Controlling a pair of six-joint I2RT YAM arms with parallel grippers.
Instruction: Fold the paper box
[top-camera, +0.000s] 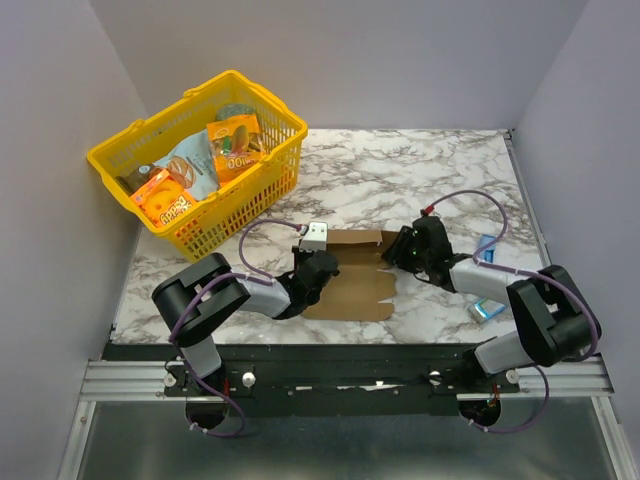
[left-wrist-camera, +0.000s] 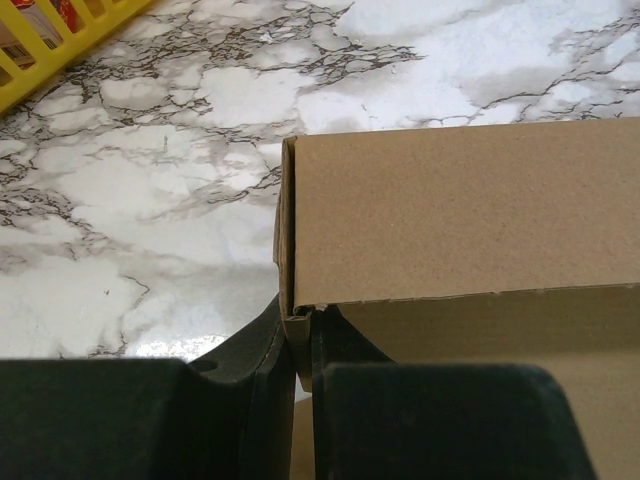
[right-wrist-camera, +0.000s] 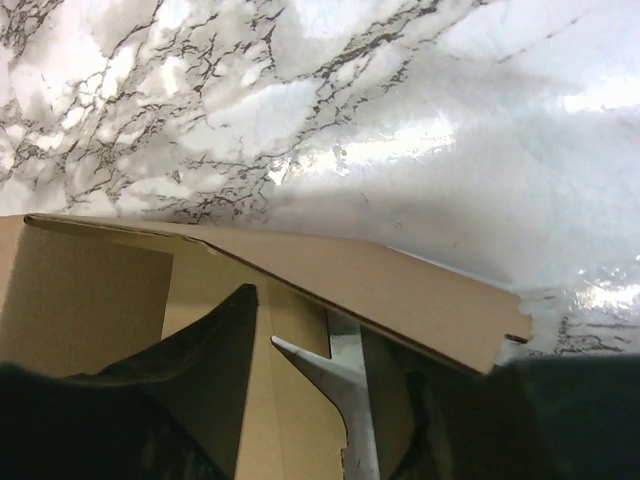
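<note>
The side flap of the raised panel splays out past my right gripper, so I should come from the panel's outer side, fold the flap inward and pinch the corner (right-wrist-camera: 203, 243).
The paper box (top-camera: 352, 280) is a brown cardboard sheet lying at the table's near middle, partly folded, with its far panel raised. My left gripper (top-camera: 318, 264) is at its left end. In the left wrist view the left gripper (left-wrist-camera: 298, 335) is shut on a thin side flap at the corner of the raised panel (left-wrist-camera: 460, 210). My right gripper (top-camera: 404, 250) is at the box's right end. In the right wrist view the right gripper (right-wrist-camera: 335, 390) is open. One finger (right-wrist-camera: 205, 350) rests over the flat sheet and the other sits under the tilted panel (right-wrist-camera: 400, 295).
A yellow basket (top-camera: 270, 165) with printed snack packs stands at the back left. Two small blue packets (top-camera: 487, 247) (top-camera: 487, 311) lie on either side of the right forearm. The basket's rim shows in the left wrist view (left-wrist-camera: 60, 55). Grey walls enclose the marble table (top-camera: 400, 170).
</note>
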